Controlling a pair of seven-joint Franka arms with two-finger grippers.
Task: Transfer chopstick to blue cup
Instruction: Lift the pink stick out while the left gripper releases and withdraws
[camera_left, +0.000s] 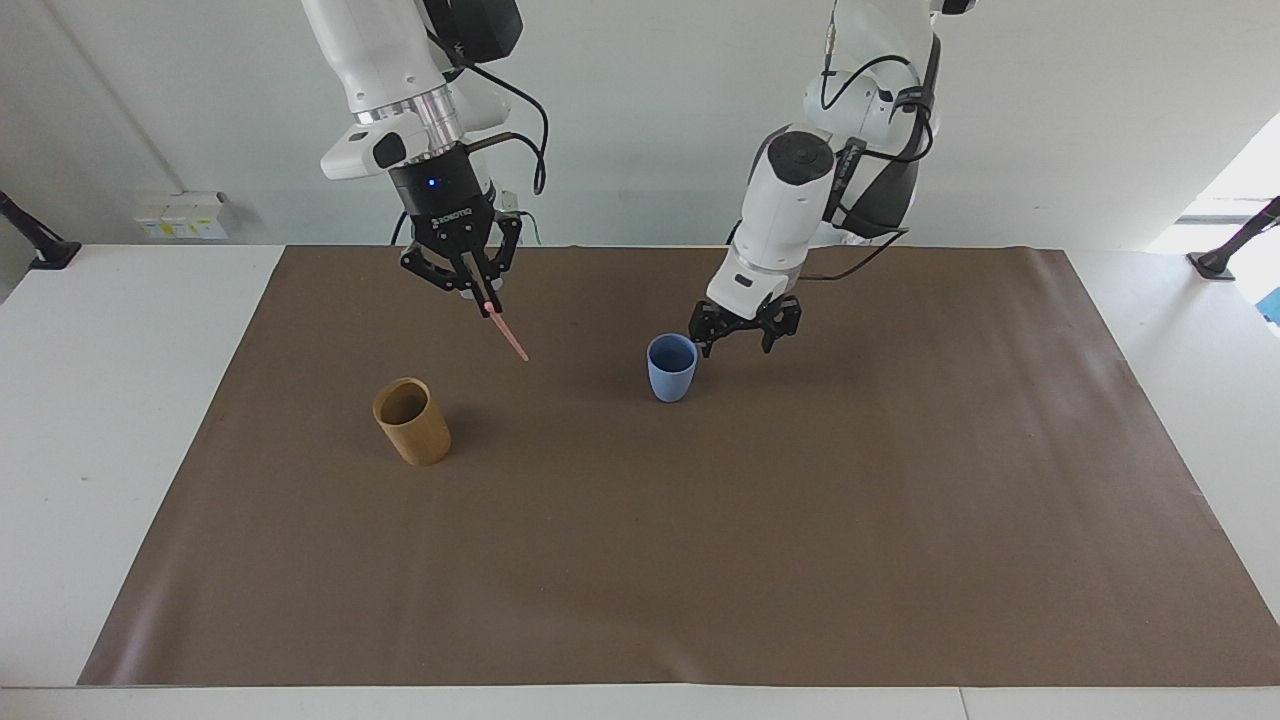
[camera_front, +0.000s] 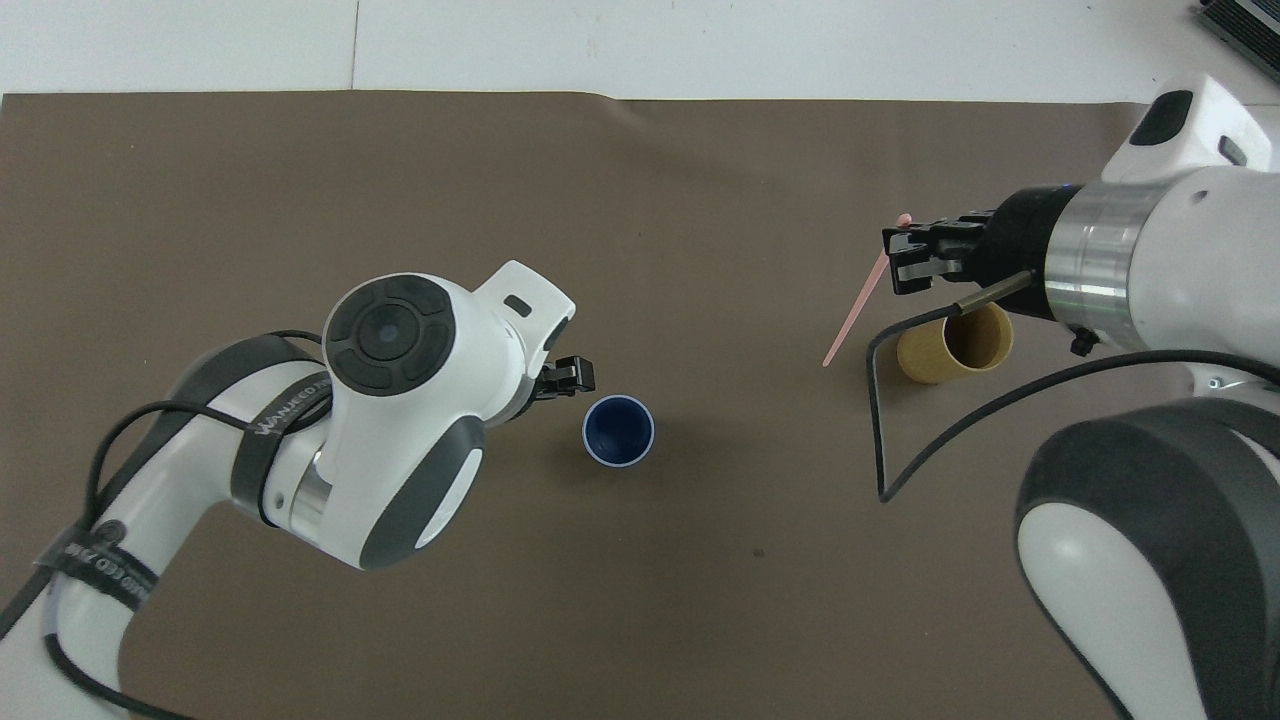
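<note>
My right gripper is going to let go of the pink chopstick on the bottom inside the blue cup (camera_front: 620, 448), so that it leans against the cup's rim.
The blue cup (camera_left: 671, 368) (camera_front: 618, 431) stands upright near the middle of the brown mat, with nothing in it. My left gripper (camera_left: 745, 332) (camera_front: 572, 375) hangs open just beside its rim, toward the left arm's end, not touching it. My right gripper (camera_left: 487, 300) (camera_front: 897, 258) is raised over the mat between the two cups, shut on the upper end of one pale pink chopstick (camera_left: 512, 340) (camera_front: 851, 318). The stick slants down toward the blue cup with its lower tip in the air.
A tan bamboo-coloured cup (camera_left: 412, 422) (camera_front: 955, 345) stands upright toward the right arm's end, with nothing showing inside it. The brown mat (camera_left: 800, 520) covers most of the white table. A black cable loops below the right wrist.
</note>
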